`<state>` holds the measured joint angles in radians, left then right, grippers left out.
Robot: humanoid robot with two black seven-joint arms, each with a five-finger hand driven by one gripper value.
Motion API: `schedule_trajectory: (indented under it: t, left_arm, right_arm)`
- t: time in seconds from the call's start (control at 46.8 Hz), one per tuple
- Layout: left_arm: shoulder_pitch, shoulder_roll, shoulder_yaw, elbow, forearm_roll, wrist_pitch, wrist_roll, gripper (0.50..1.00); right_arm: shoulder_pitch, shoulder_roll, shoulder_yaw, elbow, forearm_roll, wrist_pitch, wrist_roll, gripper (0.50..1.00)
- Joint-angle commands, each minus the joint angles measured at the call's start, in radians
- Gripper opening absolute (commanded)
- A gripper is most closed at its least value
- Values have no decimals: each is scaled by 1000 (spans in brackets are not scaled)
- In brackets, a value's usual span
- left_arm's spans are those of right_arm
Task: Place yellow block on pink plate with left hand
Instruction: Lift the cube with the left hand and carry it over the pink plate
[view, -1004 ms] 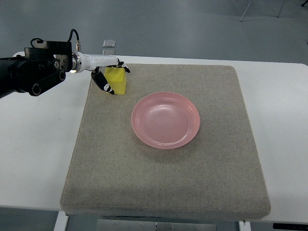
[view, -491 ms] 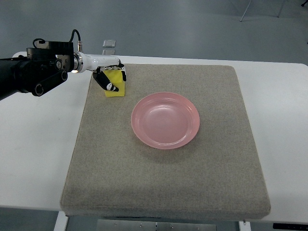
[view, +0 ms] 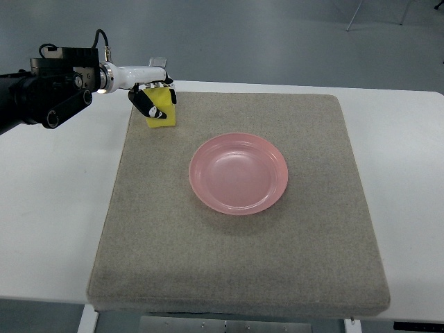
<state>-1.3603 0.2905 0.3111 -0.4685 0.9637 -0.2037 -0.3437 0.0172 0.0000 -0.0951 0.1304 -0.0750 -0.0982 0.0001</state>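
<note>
The yellow block is to go just beyond the middle of the pink plate (view: 250,159), towards its far rim. Next, my left gripper lets go of it there.
The yellow block (view: 161,111) hangs near the mat's far left corner, held in my left hand (view: 154,99), whose fingers are curled around its top and sides. The left arm comes in from the upper left edge. It looks raised a little off the mat. The pink plate (view: 238,173) lies empty in the middle of the grey mat, to the right of and nearer than the block. My right arm does not show.
A grey felt mat (view: 236,263) covers most of the white table (view: 48,208). A small clear object (view: 158,62) lies on the floor beyond the table's far edge.
The left hand closed on the yellow block and has drawn it up and slightly back toward the mat's far left corner. The plate has not moved.
</note>
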Motion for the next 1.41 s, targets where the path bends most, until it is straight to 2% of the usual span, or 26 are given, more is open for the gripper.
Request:
schedule_trajectory:
  t: [0.0, 0.192, 0.683, 1.046, 1.388]
  left_arm:
    - [-11, -2, -1, -4, -11, -3, 0, 500]
    - [-37, -4, -20, -47, -19, -2, 2, 500]
    - [-89, -57, -61, -282, -8, -2, 3, 500]
    - [-80, -137, -52, -294, 9, -37, 2, 500]
    - [-74, -156, -33, -303, 10, -66, 0, 500]
  right_arm:
    - [0, 0, 0, 0, 0, 0, 0, 924]
    - [0, 0, 0, 0, 0, 0, 0, 924]
    - [0, 0, 0, 0, 0, 0, 0, 924]
    - [0, 0, 0, 0, 0, 0, 0, 924]
    - [0, 0, 0, 0, 0, 0, 0, 924]
